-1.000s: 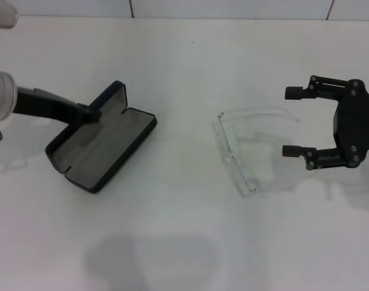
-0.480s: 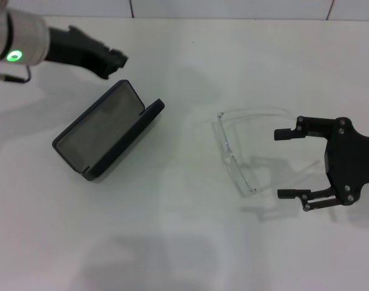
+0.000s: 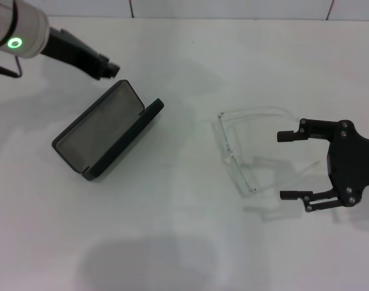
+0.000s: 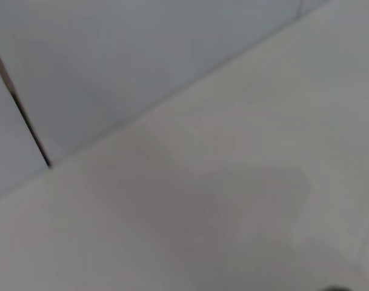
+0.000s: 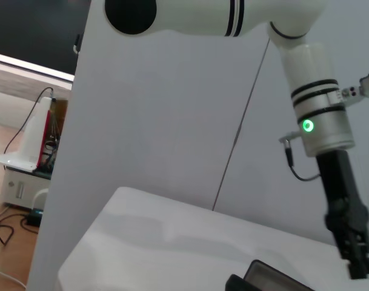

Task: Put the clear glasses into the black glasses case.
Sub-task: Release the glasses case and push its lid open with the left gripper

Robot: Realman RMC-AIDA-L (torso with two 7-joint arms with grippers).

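Note:
The black glasses case lies at a slant, far from the clear glasses, so the robot's left gripper needs to grab the case's outer long edge (image 3: 87, 113) and bring it next to them.
The black glasses case (image 3: 105, 130) lies open at the left of the white table, its grey lining facing up; one corner of it shows in the right wrist view (image 5: 275, 282). The clear glasses (image 3: 236, 154) rest right of centre, lens towards the case and arms pointing right. My right gripper (image 3: 283, 165) is open just right of the glasses, its fingertips (image 3: 282, 136) level with the arm ends and touching nothing. My left gripper (image 3: 106, 68) hovers behind the case, apart from it, and also appears in the right wrist view (image 5: 355, 257).
A tiled wall (image 3: 232, 7) runs along the table's far edge. The left wrist view holds only bare table (image 4: 245, 200) and wall. In the right wrist view, beyond the table's side edge, a shelf with cables (image 5: 26, 170) stands on the floor.
My left gripper came off the case lid and rose towards the back and slightly right. The case shifted and still stands open. My right gripper moved nearer the front edge, beside the glasses.

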